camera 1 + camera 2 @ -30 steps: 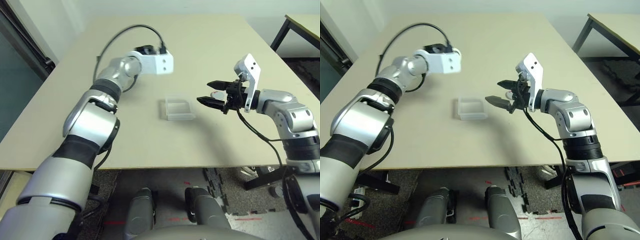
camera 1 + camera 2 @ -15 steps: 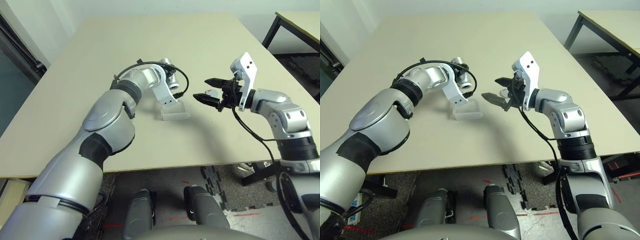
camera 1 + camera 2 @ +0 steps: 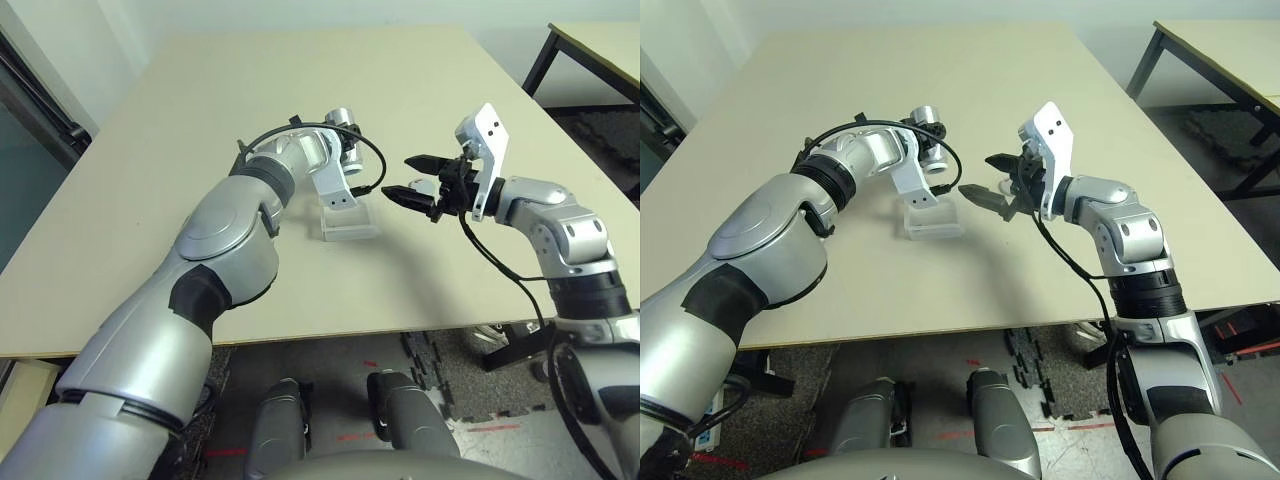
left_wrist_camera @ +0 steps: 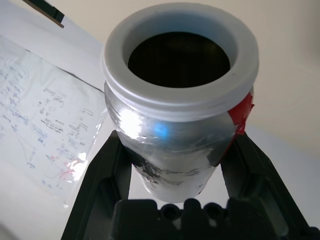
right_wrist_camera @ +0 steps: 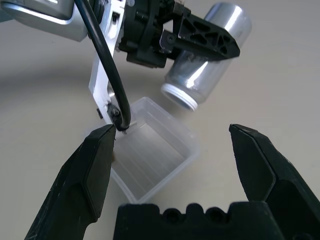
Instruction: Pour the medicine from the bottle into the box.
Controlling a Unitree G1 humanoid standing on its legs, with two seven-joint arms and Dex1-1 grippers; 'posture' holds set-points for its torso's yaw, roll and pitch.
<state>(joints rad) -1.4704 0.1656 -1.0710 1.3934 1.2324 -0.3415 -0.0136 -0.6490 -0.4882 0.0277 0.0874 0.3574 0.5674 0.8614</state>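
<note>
My left gripper has the silver-grey bottle, tilted above the clear box's far edge. It will stand the bottle on the beige tabletop (image 3: 254,199) beside the clear box, away from my right gripper.
My left gripper (image 3: 343,158) is shut on the silver-grey bottle (image 3: 346,132) and holds it tilted above the far edge of the clear box (image 3: 351,218). In the right wrist view the bottle (image 5: 209,54) points its white-rimmed mouth down toward the box (image 5: 150,156), and I see nothing lying inside the box. The left wrist view looks into the bottle's (image 4: 176,131) open, dark mouth, with a strip of red label on its side. My right gripper (image 3: 401,177) hovers open just right of the box, fingertips aimed at it.
The box rests mid-table on the beige tabletop (image 3: 200,250). A black cable (image 3: 372,165) loops off my left wrist close to the bottle. A second, black-legged table (image 3: 590,45) stands off to the back right.
My left arm swung in from the back of the table and brought the bottle, tilted, over the box. In the last half second the bottle rose slightly. The right gripper barely moved.
</note>
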